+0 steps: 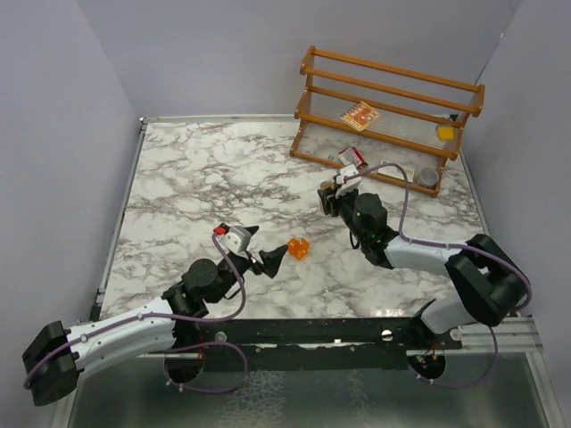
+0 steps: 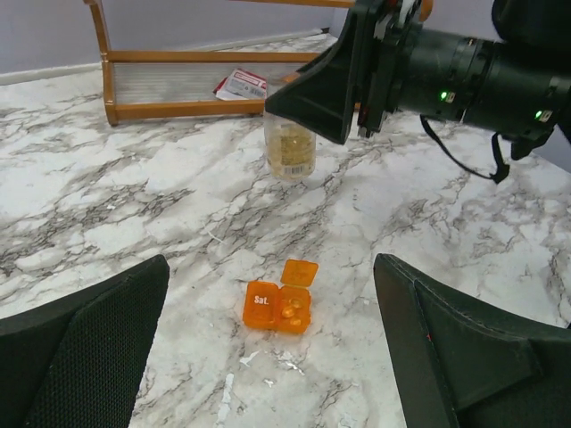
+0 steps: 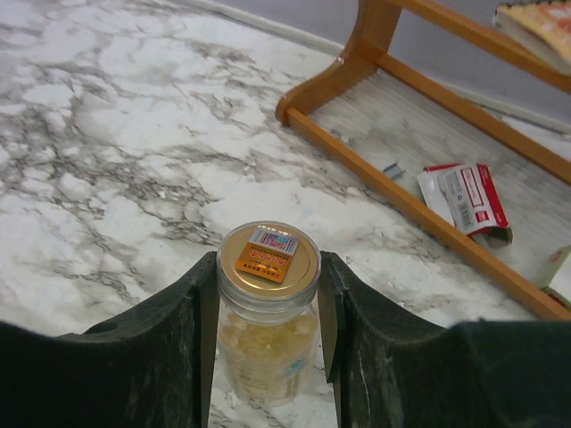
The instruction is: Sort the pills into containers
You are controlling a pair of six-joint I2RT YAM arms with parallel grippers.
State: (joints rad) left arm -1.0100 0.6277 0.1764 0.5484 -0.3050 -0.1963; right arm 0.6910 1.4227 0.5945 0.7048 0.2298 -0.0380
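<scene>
My right gripper has the clear jar, which is held upright above the table now. It will let go of the jar on the marble [image 1: 328, 219] near the orange pill box, toward the rack.
A tiny orange pill box [image 2: 268, 306] marked "Sat." lies on the marble [image 2: 134, 205] with one lid [image 2: 299, 272] flipped open and a few yellow pills [image 2: 291, 310] in that compartment. In the top view the box [image 1: 299, 248] lies just right of my left gripper [image 1: 269, 259]. That gripper [image 2: 272, 272] stands wide open above the box, touching nothing. A clear jar [image 3: 268, 348] of tan-yellow pills, gold lid [image 3: 268, 259] on, is held upright above the table. My right gripper [image 3: 268, 267] is shut on it at the lid. The left wrist view shows the jar [image 2: 290, 150] under the right gripper's fingers [image 2: 317, 85].
A wooden rack [image 1: 384, 107] stands at the back right, with a packet [image 1: 359, 116] and a yellow item [image 1: 444, 132] on its shelf. A red-and-white packet [image 1: 351, 157] and a grey round tin [image 1: 426, 176] sit at its base. Walls enclose the table.
</scene>
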